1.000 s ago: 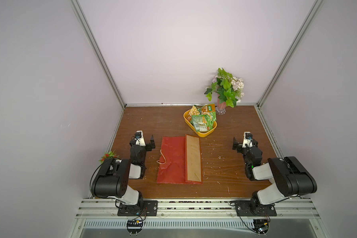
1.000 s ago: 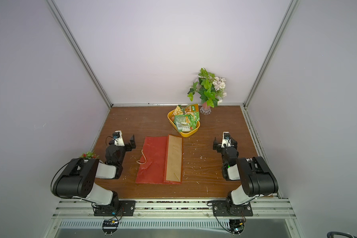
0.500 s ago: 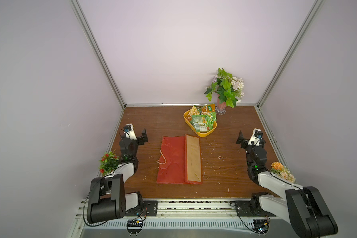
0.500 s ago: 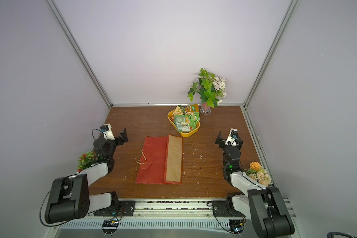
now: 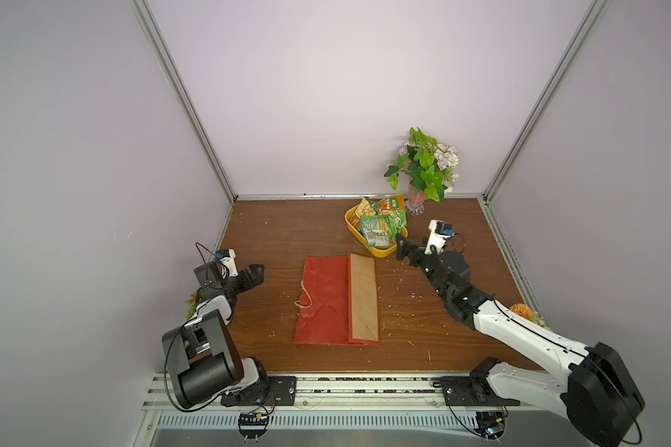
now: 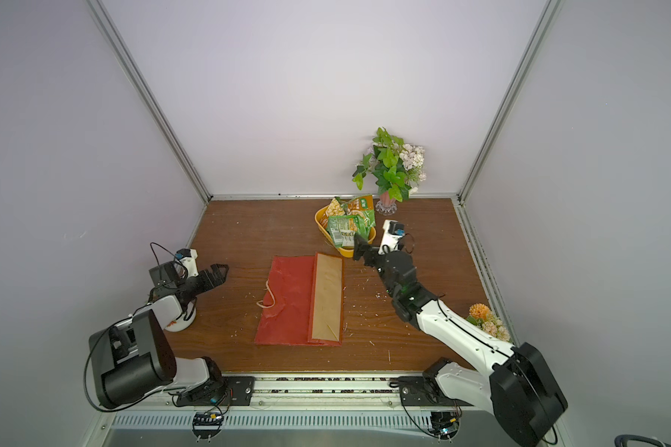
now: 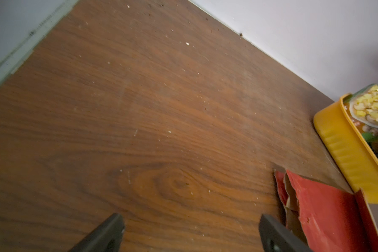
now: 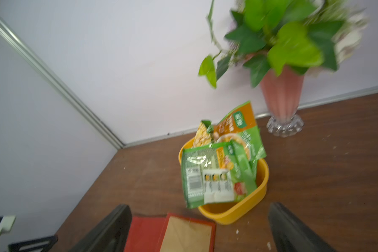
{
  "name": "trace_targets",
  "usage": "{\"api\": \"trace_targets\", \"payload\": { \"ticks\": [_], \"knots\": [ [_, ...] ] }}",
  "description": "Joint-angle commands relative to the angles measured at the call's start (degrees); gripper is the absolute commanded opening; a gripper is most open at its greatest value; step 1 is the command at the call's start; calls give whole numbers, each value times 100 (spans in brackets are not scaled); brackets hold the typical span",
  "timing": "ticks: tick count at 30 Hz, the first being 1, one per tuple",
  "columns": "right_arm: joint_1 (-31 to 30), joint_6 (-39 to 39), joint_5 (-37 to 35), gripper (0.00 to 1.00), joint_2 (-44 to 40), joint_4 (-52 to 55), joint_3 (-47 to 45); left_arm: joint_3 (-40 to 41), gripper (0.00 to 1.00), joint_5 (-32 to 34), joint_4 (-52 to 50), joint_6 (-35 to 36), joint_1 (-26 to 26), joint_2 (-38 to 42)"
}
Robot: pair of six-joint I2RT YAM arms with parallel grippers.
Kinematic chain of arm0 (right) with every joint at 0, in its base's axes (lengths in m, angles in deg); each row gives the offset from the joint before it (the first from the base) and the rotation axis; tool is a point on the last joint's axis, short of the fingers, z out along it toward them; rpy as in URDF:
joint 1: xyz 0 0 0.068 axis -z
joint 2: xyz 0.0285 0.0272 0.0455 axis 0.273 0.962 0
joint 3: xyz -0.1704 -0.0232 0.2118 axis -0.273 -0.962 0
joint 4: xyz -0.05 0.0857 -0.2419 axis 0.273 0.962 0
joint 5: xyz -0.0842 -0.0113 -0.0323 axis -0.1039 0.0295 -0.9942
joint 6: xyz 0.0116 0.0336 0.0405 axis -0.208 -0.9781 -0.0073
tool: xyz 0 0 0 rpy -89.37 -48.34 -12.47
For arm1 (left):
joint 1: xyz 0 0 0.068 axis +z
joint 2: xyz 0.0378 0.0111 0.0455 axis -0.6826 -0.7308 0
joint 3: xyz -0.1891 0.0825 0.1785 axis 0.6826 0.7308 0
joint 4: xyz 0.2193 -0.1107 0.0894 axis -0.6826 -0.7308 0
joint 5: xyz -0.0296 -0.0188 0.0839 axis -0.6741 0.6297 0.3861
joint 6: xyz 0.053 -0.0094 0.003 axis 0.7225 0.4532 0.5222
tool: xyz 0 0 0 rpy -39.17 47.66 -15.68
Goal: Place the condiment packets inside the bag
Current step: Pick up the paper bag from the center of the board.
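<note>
The red bag's opening edge (image 5: 300, 299) is beside the rope handle. My right gripper goes there next and closes at its middle.
Several green and orange condiment packets (image 5: 380, 226) (image 6: 348, 228) (image 8: 218, 172) stand piled in a yellow tray (image 5: 380, 252) (image 8: 234, 215) at the back right; one also shows at the left wrist view's edge (image 7: 371, 109). The red bag (image 5: 324, 302) (image 6: 289, 302) (image 7: 327, 218) (image 8: 145, 234) lies flat and folded mid-table, with its brown bottom panel up. My right gripper (image 5: 405, 249) (image 6: 360, 247) (image 8: 200, 208) is open and empty, just in front of the tray's near corner. Left of the bag, my left gripper (image 5: 257, 273) (image 6: 219, 273) (image 7: 191, 218) hovers open over bare wood.
A pink vase of green leaves and pale flowers (image 5: 423, 174) (image 8: 280, 96) stands behind the tray, close to the right arm's reach. Small flower ornaments sit by the right edge (image 5: 523, 311) and the left edge (image 5: 192, 305). Walls close three sides.
My right gripper has swung left and forward, from the right side of the table to the tray's near corner. The left gripper has shifted slightly away from the bag. Both stay open.
</note>
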Motion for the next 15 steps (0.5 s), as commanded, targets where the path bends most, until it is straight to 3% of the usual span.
{"api": "trace_targets", "payload": {
  "ticks": [1, 7, 15],
  "knots": [
    [-1119, -246, -1380, 100, 767, 714, 445, 113, 100, -261, 33, 189, 83, 216],
    [-2542, -560, -2084, 100, 2686, 1358, 1966, 297, 100, -227, 270, 205, 83, 413],
    [-3239, -785, -1753, 100, 4454, 1796, 3666, 253, 100, -153, 280, 263, 83, 250]
  ]
}}
